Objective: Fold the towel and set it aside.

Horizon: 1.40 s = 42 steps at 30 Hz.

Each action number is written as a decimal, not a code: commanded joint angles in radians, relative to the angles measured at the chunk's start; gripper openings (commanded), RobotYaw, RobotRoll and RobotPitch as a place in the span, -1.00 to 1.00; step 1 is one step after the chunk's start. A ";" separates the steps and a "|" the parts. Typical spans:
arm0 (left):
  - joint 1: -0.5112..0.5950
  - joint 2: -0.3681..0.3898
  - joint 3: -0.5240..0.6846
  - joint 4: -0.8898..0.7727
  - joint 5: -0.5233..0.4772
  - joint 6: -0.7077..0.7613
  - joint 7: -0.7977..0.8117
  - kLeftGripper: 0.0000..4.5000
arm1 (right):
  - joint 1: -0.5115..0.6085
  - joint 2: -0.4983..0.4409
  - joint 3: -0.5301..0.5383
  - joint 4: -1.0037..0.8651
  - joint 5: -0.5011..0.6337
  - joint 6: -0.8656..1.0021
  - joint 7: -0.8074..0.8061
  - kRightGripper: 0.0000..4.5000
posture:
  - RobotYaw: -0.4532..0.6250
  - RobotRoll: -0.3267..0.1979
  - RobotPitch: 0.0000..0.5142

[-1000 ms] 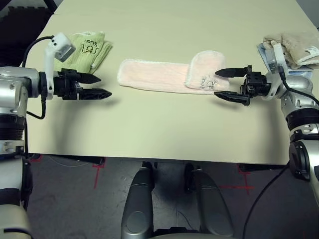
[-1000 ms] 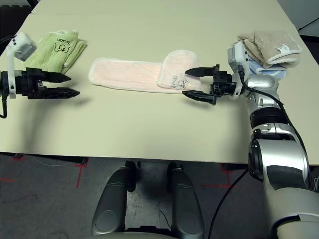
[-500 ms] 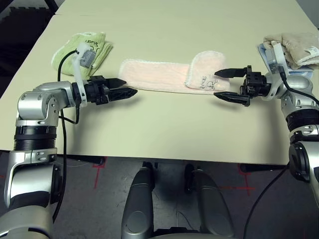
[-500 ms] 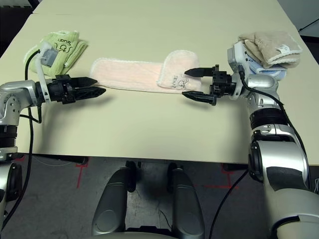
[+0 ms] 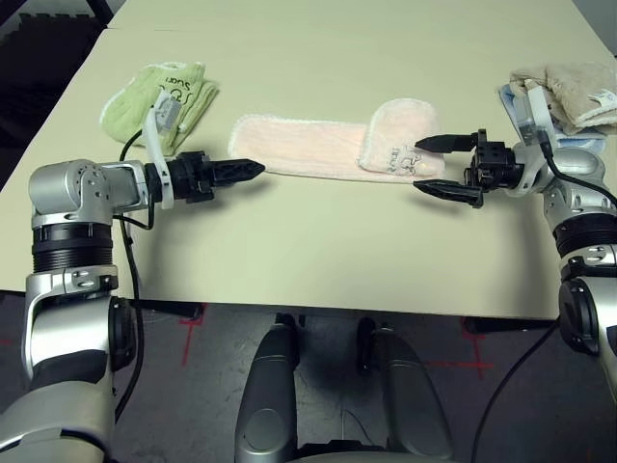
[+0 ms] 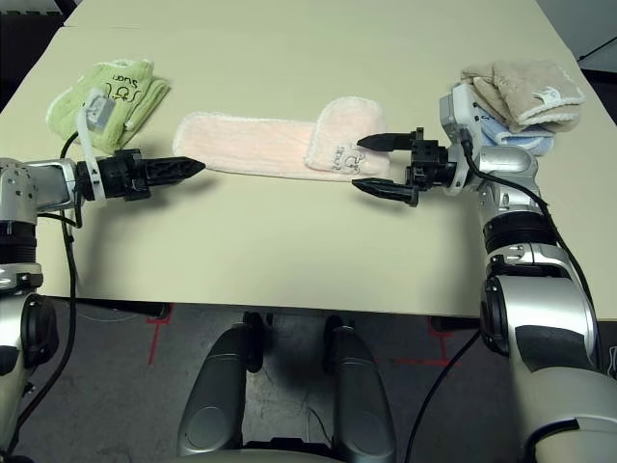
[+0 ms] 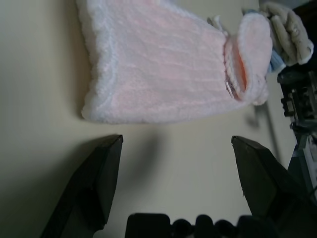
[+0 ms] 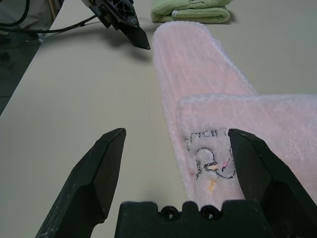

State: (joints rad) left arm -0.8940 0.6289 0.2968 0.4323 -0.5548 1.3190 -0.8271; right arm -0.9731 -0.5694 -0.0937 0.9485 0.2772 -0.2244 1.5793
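Note:
I have my left gripper at the towel's long near side, past its flat end, so I will back it off and take the flat end's edge (image 5: 234, 138) before folding.
The towel (image 5: 308, 145) is a pale pink ribbed strip lying across the middle of the table, its right end folded back over itself with dark printed marks (image 8: 210, 156) showing. My left gripper (image 5: 253, 172) stands open just short of the towel's near left corner (image 7: 94, 111), low over the table and touching nothing. My right gripper (image 5: 416, 164) is open at the folded right end, one finger (image 5: 439, 143) over the fold's edge and the other finger (image 5: 443, 188) in front of it. Neither gripper holds anything.
A folded light green towel (image 5: 164, 92) with lettering lies behind my left arm. Beige and light blue towels (image 5: 569, 92) are stacked at the back right, behind my right wrist. The table's front edge (image 5: 308, 309) runs below both arms.
My left arm has swung in from the far left to the towel's left end, and its wrist has turned. The right gripper has hardly moved.

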 commanded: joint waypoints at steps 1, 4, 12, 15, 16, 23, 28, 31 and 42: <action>0.001 -0.033 0.056 0.032 -0.008 0.023 0.090 0.98 | 0.015 -0.007 -0.008 -0.010 0.007 0.003 0.006 1.00 | -0.05 0.25 -0.05; -0.009 -0.058 0.093 0.050 -0.011 0.004 0.144 0.98 | 0.014 -0.007 -0.007 -0.009 0.006 0.004 0.007 1.00 | -0.05 0.25 -0.05; -0.023 -0.093 0.142 0.081 -0.013 -0.073 0.249 0.98 | 0.014 -0.008 -0.005 -0.009 0.004 0.005 0.006 1.00 | -0.05 0.25 -0.04; -0.025 -0.096 0.147 0.086 -0.016 -0.097 0.273 0.98 | 0.014 -0.007 -0.005 -0.008 0.003 0.005 0.005 1.00 | -0.05 0.25 -0.04; -0.027 -0.097 0.150 0.089 -0.018 -0.103 0.280 0.98 | 0.013 -0.007 -0.004 -0.007 0.002 0.004 0.005 1.00 | -0.05 0.25 -0.04; -0.035 -0.106 0.155 0.103 -0.019 -0.163 0.336 0.34 | 0.008 -0.004 -0.002 -0.002 -0.001 0.000 0.001 1.00 | -0.04 0.25 -0.04; -0.037 -0.107 0.155 0.112 -0.025 -0.187 0.367 -0.52 | 0.007 -0.005 -0.002 -0.001 -0.003 0.000 0.000 1.00 | -0.05 0.25 -0.04; -0.040 -0.109 0.170 0.117 -0.031 -0.196 0.392 -0.98 | 0.007 -0.005 -0.001 0.000 -0.004 0.000 0.000 1.00 | -0.05 0.25 -0.04; 0.040 -0.061 0.245 -0.091 -0.110 -0.036 0.432 -0.98 | -0.012 -0.005 -0.003 0.023 -0.007 0.002 -0.006 1.00 | -0.03 0.25 -0.05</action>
State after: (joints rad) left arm -0.8832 0.5555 0.5168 0.3967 -0.6390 1.2321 -0.4113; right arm -0.9831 -0.5691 -0.0933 0.9555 0.2741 -0.2227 1.5728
